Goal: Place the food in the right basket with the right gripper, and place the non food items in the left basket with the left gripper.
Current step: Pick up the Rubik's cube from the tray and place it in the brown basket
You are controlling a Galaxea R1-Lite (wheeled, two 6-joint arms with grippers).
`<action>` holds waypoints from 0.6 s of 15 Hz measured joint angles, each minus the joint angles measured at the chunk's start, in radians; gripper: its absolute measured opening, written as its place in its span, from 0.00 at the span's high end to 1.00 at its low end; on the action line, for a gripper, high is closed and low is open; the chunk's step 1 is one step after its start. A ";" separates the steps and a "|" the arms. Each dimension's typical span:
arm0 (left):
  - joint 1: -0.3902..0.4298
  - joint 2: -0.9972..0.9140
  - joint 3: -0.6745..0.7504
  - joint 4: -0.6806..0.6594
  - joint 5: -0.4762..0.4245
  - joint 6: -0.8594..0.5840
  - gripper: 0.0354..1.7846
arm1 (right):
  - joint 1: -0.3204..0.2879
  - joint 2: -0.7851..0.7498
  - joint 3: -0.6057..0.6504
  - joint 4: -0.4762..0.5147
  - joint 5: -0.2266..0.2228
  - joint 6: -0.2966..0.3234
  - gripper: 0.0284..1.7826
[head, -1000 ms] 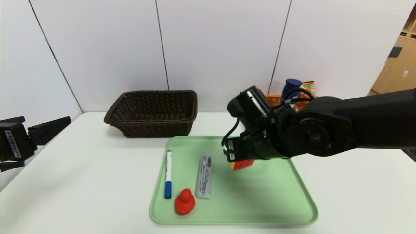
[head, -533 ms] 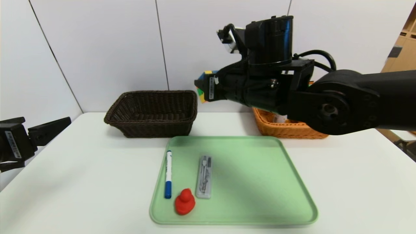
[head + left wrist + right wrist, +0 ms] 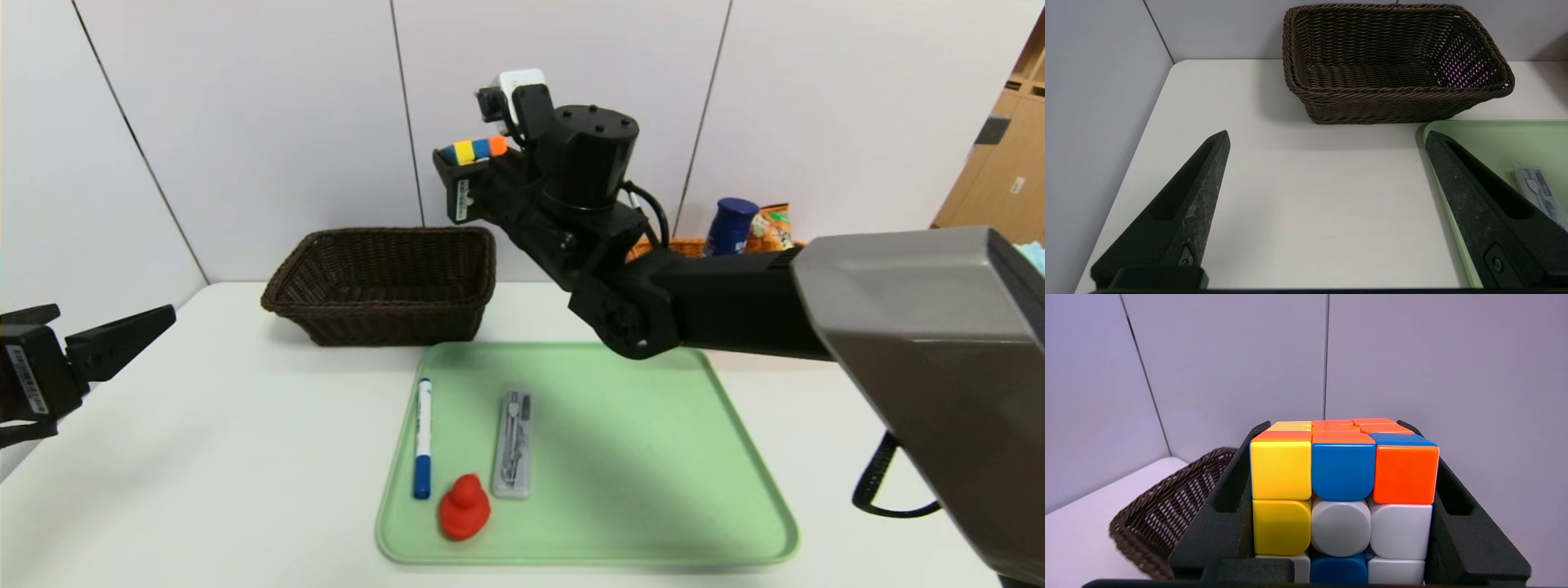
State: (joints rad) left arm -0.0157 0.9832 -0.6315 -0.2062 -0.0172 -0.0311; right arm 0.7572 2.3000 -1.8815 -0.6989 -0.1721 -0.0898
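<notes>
The robot's right gripper should release the multicoloured puzzle cube inside the dark brown basket (image 3: pixel 448 258), at the end closest to the orange basket. The cube is now raised beside the brown basket.
My right gripper (image 3: pixel 467 162) is raised high, beside the right rear corner of the dark brown left basket (image 3: pixel 384 322), and is shut on the multicoloured puzzle cube (image 3: pixel 1342 490). The cube fills the space between both fingers. On the green tray (image 3: pixel 653 490) lie the white-blue marker (image 3: pixel 422 437), the red duck (image 3: pixel 464 508) and the grey transparent case (image 3: pixel 513 445). Behind the arm, the blue-capped bottle (image 3: pixel 731 220) and the orange snack bag (image 3: pixel 771 224) stand in the orange right basket (image 3: pixel 686 243). At the table's left edge my left gripper (image 3: pixel 1327 136) stands open with nothing in it.
The dark basket (image 3: pixel 1388 110) holds nothing that I can see. White wall panels stand close behind both baskets. My right forearm spans the air over the tray's far right part. Bare white table lies between the left gripper and the tray edge (image 3: pixel 1494 134).
My right gripper lifted the cube off the tray, then carried it up and left towards the dark basket. The left arm barely moved.
</notes>
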 joint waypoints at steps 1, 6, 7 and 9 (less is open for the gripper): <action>0.000 -0.002 0.003 0.000 0.000 0.000 0.06 | 0.000 0.041 -0.036 -0.022 0.001 -0.029 0.45; 0.000 -0.005 0.025 -0.001 0.000 -0.001 0.06 | 0.002 0.169 -0.071 -0.121 0.032 -0.141 0.45; 0.000 -0.007 0.031 -0.006 0.000 -0.001 0.06 | 0.000 0.181 -0.073 -0.119 0.053 -0.143 0.45; -0.001 -0.008 0.039 -0.019 0.000 0.000 0.06 | -0.001 0.198 -0.073 -0.119 0.060 -0.144 0.45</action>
State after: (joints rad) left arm -0.0168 0.9755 -0.5930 -0.2255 -0.0168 -0.0313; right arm 0.7562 2.4977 -1.9547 -0.8183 -0.1123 -0.2343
